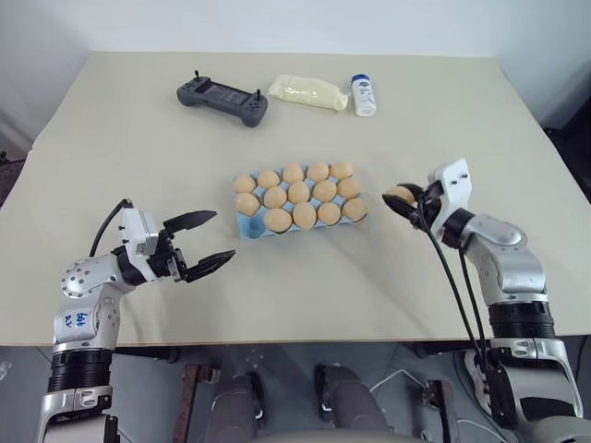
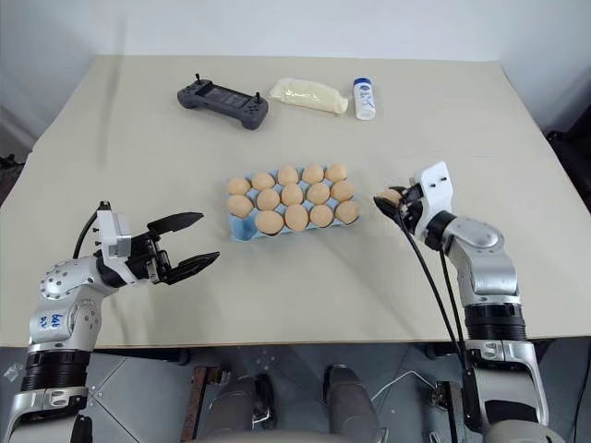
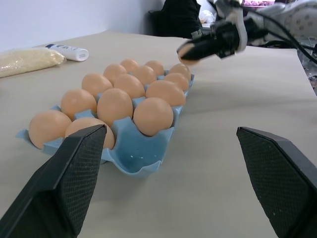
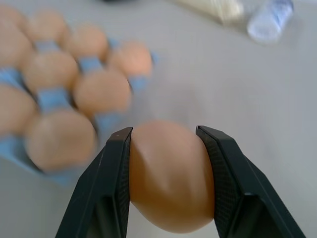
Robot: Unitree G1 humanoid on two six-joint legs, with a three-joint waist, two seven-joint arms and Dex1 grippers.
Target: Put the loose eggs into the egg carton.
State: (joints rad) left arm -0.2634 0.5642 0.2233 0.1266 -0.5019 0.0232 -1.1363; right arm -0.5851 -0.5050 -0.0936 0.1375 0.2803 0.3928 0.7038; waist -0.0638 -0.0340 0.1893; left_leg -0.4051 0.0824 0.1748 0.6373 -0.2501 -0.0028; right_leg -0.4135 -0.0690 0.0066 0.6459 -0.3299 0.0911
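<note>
My right gripper will let go of the loose egg in the egg carton's bare corner cup [image 1: 250, 226], on the side that faces my left gripper.
The light blue egg carton [image 1: 251, 227] lies at the table's middle, its cups holding tan eggs [image 1: 298, 192]; one front-left corner cup [image 3: 133, 161] is bare. My right gripper [image 1: 399, 197] hovers just right of the carton, above the table, shut on one loose egg [image 4: 171, 176] squeezed between both black fingers [image 4: 106, 183]. My left gripper [image 1: 223, 234] hangs open near the table's front left, pointing at the carton's bare corner from a hand's width away, nothing between its fingers.
At the table's back stand a dark grey game controller [image 1: 223, 100], a pale yellow wrapped packet [image 1: 308, 92] and a small white bottle [image 1: 364, 95]. The table's front edge [image 1: 305, 343] runs just under both arms.
</note>
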